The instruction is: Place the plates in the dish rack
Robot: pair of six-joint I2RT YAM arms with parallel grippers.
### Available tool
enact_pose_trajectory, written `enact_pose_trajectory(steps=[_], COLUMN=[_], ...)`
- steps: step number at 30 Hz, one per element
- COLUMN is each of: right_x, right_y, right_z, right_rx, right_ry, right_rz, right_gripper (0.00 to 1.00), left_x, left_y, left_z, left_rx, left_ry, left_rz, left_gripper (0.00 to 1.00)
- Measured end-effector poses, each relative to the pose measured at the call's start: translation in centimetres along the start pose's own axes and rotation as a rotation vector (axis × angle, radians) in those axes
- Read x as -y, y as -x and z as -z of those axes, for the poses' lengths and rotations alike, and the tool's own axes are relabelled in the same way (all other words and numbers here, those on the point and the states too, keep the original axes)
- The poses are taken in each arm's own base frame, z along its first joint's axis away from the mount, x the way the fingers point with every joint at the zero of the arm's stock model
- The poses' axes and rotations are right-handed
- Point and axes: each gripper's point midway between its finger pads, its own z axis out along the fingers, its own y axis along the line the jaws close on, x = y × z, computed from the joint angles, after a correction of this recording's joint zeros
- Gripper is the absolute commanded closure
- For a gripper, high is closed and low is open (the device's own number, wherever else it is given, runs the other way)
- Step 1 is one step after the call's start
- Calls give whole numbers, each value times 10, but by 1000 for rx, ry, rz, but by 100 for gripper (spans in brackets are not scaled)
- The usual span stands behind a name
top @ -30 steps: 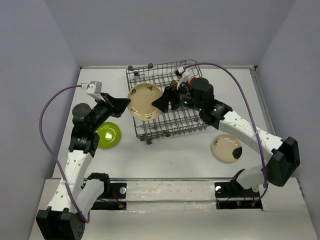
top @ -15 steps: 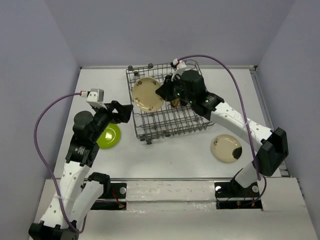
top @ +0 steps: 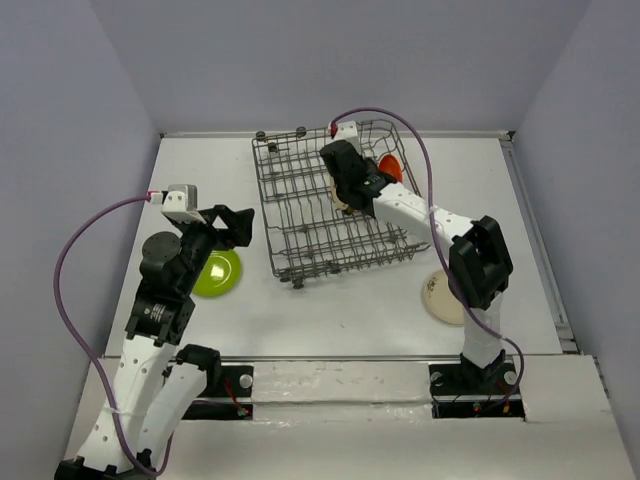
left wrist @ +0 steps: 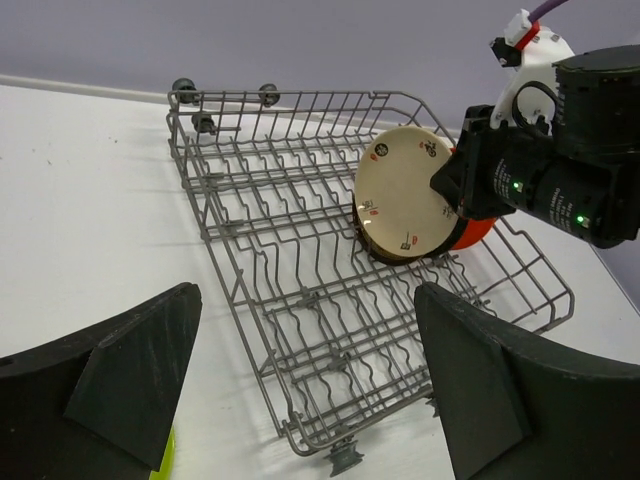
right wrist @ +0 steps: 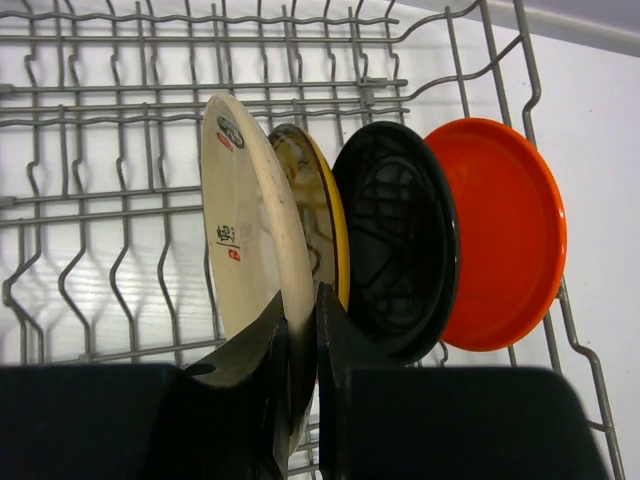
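Note:
My right gripper is to set the cream plate upright between the rack's wires. It will release it beside the brown with yellow plate (top: 338, 192) (right wrist: 262, 250).
The dish rack (top: 310, 215) lies at the table's back middle. In its right end three plates stand on edge: brown with yellow (right wrist: 328, 225), black (right wrist: 400, 240) and orange (right wrist: 500, 230). My right gripper (right wrist: 301, 305) is shut on the rim of the cream plate with brown marks (right wrist: 245, 220), upright just left of those three, and reaches into the rack from above (top: 349, 197). My left gripper (top: 236, 226) hangs open and empty left of the rack, its fingers (left wrist: 130, 375) wide apart. The lime green plate (top: 222, 272) lies on the table under it.
A cream plate (top: 438, 297) lies on the table right of the rack, half hidden by the right arm's elbow (top: 483, 262). The rack's left and front rows of tines (left wrist: 300, 270) hold nothing. Grey walls close the table at the back and sides.
The cream plate passed from my left gripper to my right, which shut on it and carried it right to the row of standing plates. My left gripper opened and drew back left.

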Motion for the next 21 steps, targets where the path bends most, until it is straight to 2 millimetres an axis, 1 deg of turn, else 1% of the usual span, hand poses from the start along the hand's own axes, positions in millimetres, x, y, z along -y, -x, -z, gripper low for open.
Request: enact_pose_trajectory(steps=[4,10,14,21], right_x=[2,2,-1,-13], right_y=[2,2,-8,-23], right_z=[-10,-20,-26,-30], right_rx=[3,-3,-23,-52], right_ry=[-57,-100,-109,-99], right_rz=[22,41,58,93], right_gripper=[93,93,93,93], left_x=[2,4,5,5], left_y=[-3,-3,-3,-4], left_z=[0,1,1,1], left_rx=[-10,-11,-11,-12], left_ry=[-7,-12,-14,-14], left_rz=[-2,-3,-3,-3], left_gripper=[1,1,1,1])
